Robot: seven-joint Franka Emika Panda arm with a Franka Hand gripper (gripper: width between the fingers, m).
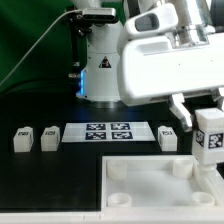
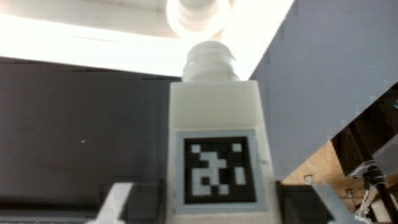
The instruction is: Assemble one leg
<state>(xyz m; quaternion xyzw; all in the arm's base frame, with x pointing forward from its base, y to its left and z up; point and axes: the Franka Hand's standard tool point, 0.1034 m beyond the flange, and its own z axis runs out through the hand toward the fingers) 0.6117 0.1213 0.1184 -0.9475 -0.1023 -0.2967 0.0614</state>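
Observation:
The leg will stay upright in the white tray's near corner socket (image 2: 198,14), just below where it hangs, as my gripper lets go of it there.
My gripper (image 1: 208,112) is shut on a leg (image 1: 210,135), a white blocky post with a black-and-white tag facing the camera, at the exterior view's right. It hangs above the right front corner of the large white square tray-like piece (image 1: 140,185), near a round corner socket (image 1: 178,168). In the wrist view the leg (image 2: 217,120) stands between my fingers (image 2: 121,200), tag toward the camera and round peg end (image 2: 210,55) pointing away. My gripper (image 2: 214,208) clamps its tag end.
Three more legs lie on the black table: two at the exterior view's left (image 1: 22,138) (image 1: 50,137) and one right of the marker board (image 1: 168,135). The marker board (image 1: 108,132) lies in the middle. The arm's white base (image 1: 100,70) stands behind it.

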